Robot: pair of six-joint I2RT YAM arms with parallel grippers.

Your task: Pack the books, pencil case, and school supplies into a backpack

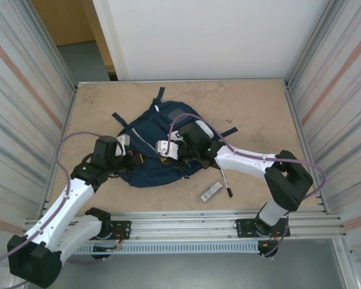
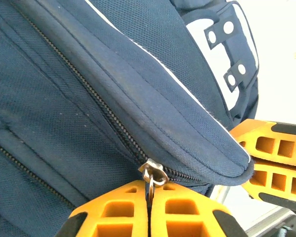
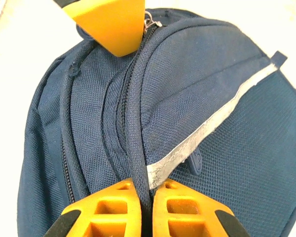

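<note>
The pale reflective stripe bunches against my right gripper, slanting the backpack; it should open and take the piped seam [image 3: 133, 116] where straight.
The navy backpack [image 1: 149, 133] lies in the middle of the table. My left gripper [image 2: 149, 190] is shut on the metal zipper pull [image 2: 153, 174] at the bag's near edge, where the zip [image 2: 89, 89] runs closed. My right gripper [image 3: 144, 186] is shut on the backpack's piped seam [image 3: 134, 123], beside a pale reflective stripe [image 3: 207, 131]. Both grippers meet at the bag's front [image 1: 162, 155]. The black pen [image 1: 225, 182] and the white-and-black bar [image 1: 210, 192] lie on the table right of the bag. The book and the pencil case are out of view.
Ribbed metal walls [image 1: 24, 108] close in the left and right sides. A metal rail [image 1: 186, 220] runs along the near edge. Bare tabletop [image 1: 253, 114] lies behind and right of the bag.
</note>
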